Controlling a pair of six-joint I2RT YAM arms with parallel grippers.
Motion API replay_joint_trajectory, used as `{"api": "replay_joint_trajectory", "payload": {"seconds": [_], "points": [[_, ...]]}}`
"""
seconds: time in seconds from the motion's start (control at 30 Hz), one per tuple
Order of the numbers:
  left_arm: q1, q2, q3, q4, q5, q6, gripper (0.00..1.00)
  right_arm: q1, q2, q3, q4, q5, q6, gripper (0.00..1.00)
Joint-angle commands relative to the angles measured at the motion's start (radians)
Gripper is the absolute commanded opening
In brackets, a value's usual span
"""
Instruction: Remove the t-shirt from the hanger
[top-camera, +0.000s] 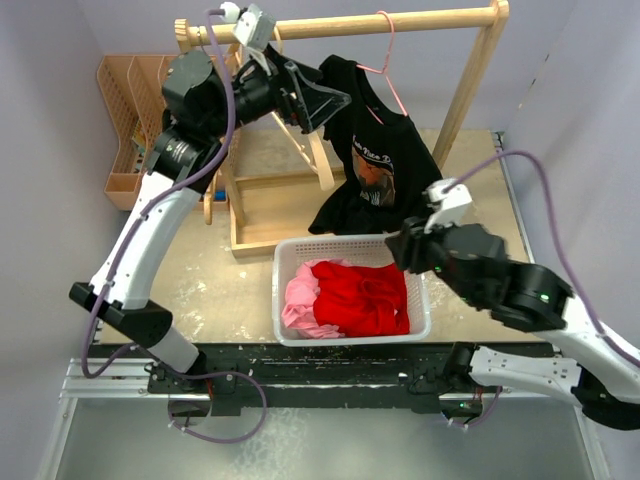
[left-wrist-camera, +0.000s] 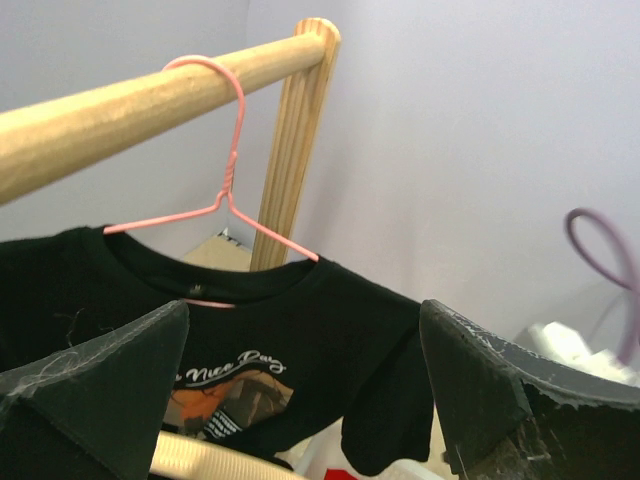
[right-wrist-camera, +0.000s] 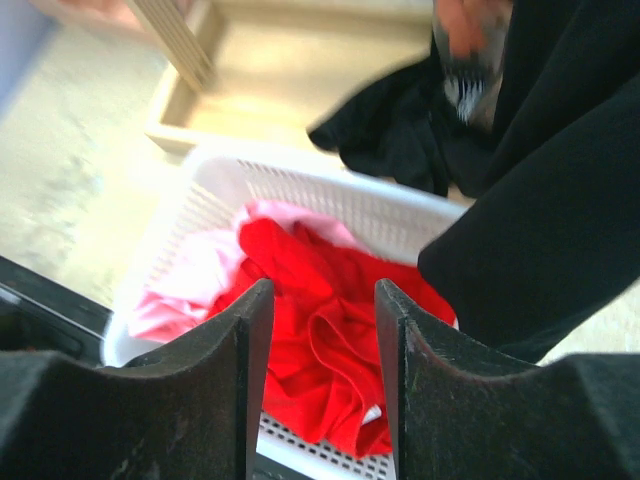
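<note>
My left gripper is to close next on the pink hanger's nearer arm (top-camera: 370, 69) (left-wrist-camera: 200, 212), just below the hanger's twisted neck, and hold the hanger while the t-shirt comes off.
A black printed t-shirt (top-camera: 375, 150) hangs on a pink wire hanger (top-camera: 386, 62) hooked over the wooden rail (top-camera: 400, 20). Its hem hangs just behind the rim of the white basket (top-camera: 345, 242). My left gripper (top-camera: 335, 100) is open and empty, raised just left of the shirt's shoulder. In the left wrist view the gripper (left-wrist-camera: 305, 310) frames the shirt (left-wrist-camera: 330, 330), hanger (left-wrist-camera: 232, 160) and rail (left-wrist-camera: 120, 100) without touching them. My right gripper (top-camera: 395, 248) is open and empty over the basket's back right rim, beside the shirt's lower edge (right-wrist-camera: 560, 200). It also shows in the right wrist view (right-wrist-camera: 322, 290).
The basket holds a red garment (top-camera: 365, 295) and a pink one (top-camera: 300, 300). The rack's wooden base frame (top-camera: 255, 215) and right upright (top-camera: 470, 80) stand behind it. An orange slotted organizer (top-camera: 125, 100) sits at the far left.
</note>
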Motion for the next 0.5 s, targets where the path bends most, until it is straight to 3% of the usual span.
{"api": "replay_joint_trajectory", "payload": {"seconds": [0.0,0.13,0.33,0.47], "points": [[-0.04,0.096,0.175,-0.064,0.008,0.043,0.99,0.005,-0.078,0.08,0.14,0.011,-0.126,0.43],[-0.089,0.219,0.412,-0.203,-0.069,0.111,0.99,0.005,-0.09,0.146,0.163,0.172,-0.162,0.43],[-0.092,0.302,0.511,-0.201,-0.102,0.095,0.99,0.005,-0.084,0.199,0.217,0.446,-0.166,0.77],[-0.092,0.337,0.52,-0.201,-0.1,0.079,0.99,0.004,-0.067,0.228,0.262,0.539,-0.206,0.82]]}}
